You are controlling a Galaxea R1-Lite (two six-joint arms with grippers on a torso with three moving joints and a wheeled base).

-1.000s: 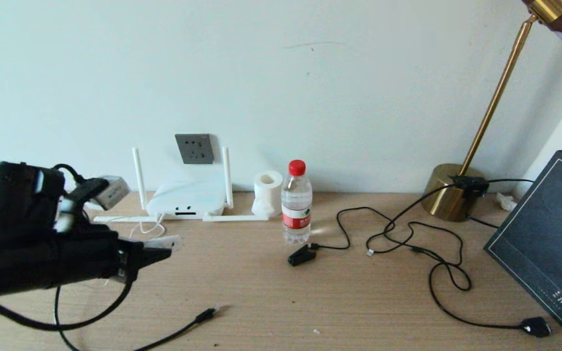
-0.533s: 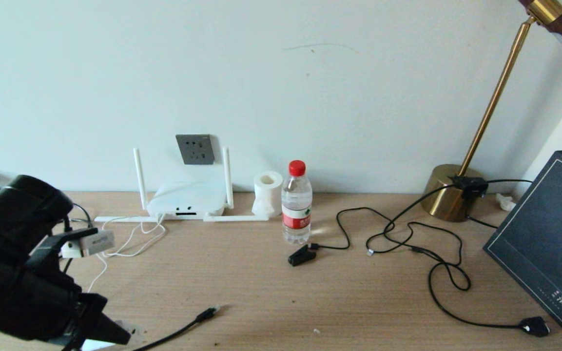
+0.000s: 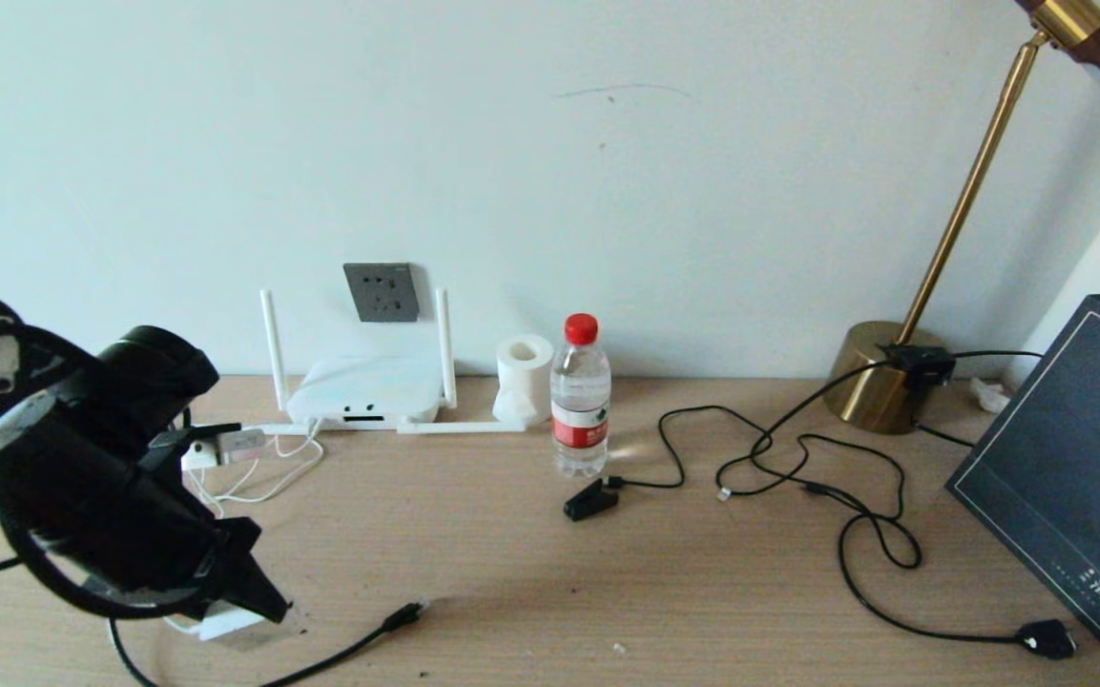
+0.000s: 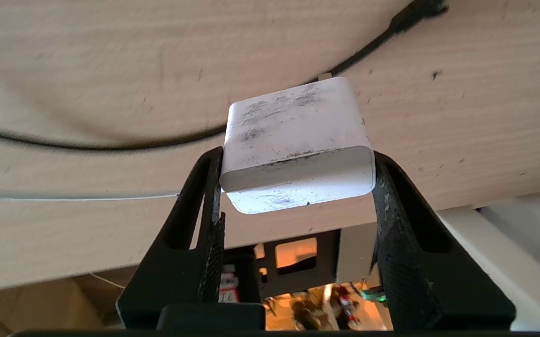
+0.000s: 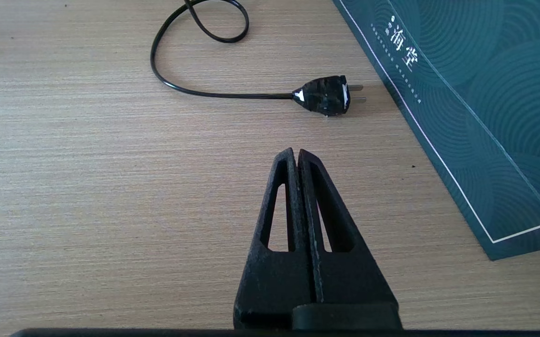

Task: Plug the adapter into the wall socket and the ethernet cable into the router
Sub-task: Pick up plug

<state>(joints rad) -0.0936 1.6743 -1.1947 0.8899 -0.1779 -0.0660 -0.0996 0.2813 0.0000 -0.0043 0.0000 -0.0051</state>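
The adapter will go down from my left gripper onto the table (image 3: 277, 614) (image 4: 273, 104) next to the connector end of the ethernet cable.
My left gripper (image 4: 296, 157) is shut on the adapter (image 4: 298, 135), a scuffed white block clamped between both fingers. In the head view that gripper (image 3: 259, 601) is low over the table's front left, with the adapter (image 3: 225, 622) at its tip. The thin white cord (image 3: 263, 477) trails back toward the router (image 3: 366, 389), which sits against the wall below the dark grey wall socket (image 3: 382, 291). The ethernet cable (image 3: 406, 614) lies on the table just right of the adapter, its connector end free. My right gripper (image 5: 296, 152) is shut and empty above bare table.
A water bottle (image 3: 580, 396) and a tissue roll (image 3: 524, 377) stand right of the router. A black clip plug (image 3: 590, 500) and looping black cords lie mid-table. A brass lamp base (image 3: 879, 377), a dark box (image 3: 1065, 477) and a two-pin black plug (image 5: 327, 95) are at the right.
My left arm swung down from in front of the router to the table's front left, carrying the adapter, and has turned slightly since half a second ago. The right arm is unchanged.
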